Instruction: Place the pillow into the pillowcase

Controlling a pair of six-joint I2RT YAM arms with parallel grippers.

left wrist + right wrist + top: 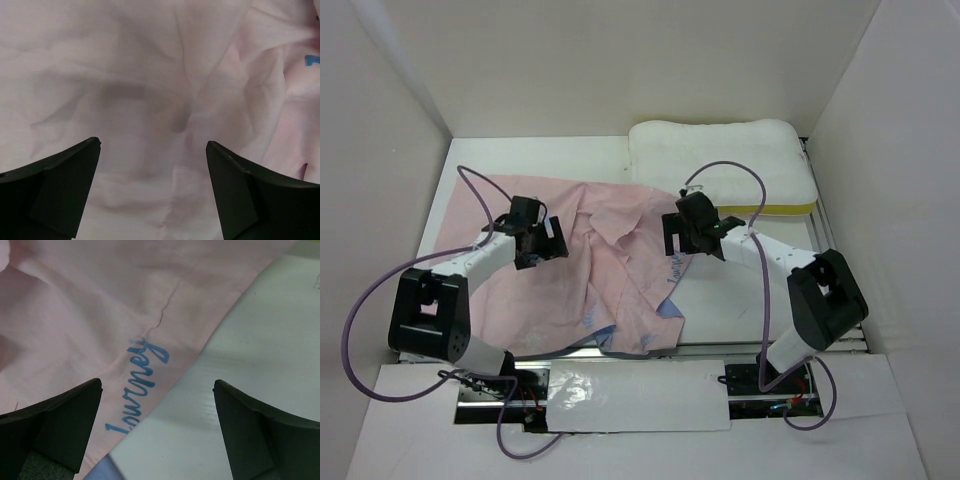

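Note:
The robot's right gripper should next move to the white pillow and close on the middle of its short end (657,156) nearest the robot's left gripper.
The pillowcase (590,265) lies crumpled on the table, pale pink side up, with a bit of blue at its near right corner. The white pillow (720,160) with a yellow strip on its near edge lies at the back right. My left gripper (542,245) is open over the pink fabric (150,100), holding nothing. My right gripper (677,240) is open over the pillowcase's right edge, where blue script (137,385) is printed on the pink cloth (75,315), next to bare table (240,390).
White walls enclose the table (740,300) on the left, back and right. A metal rail (720,348) runs along the near edge. Purple cables loop off both arms.

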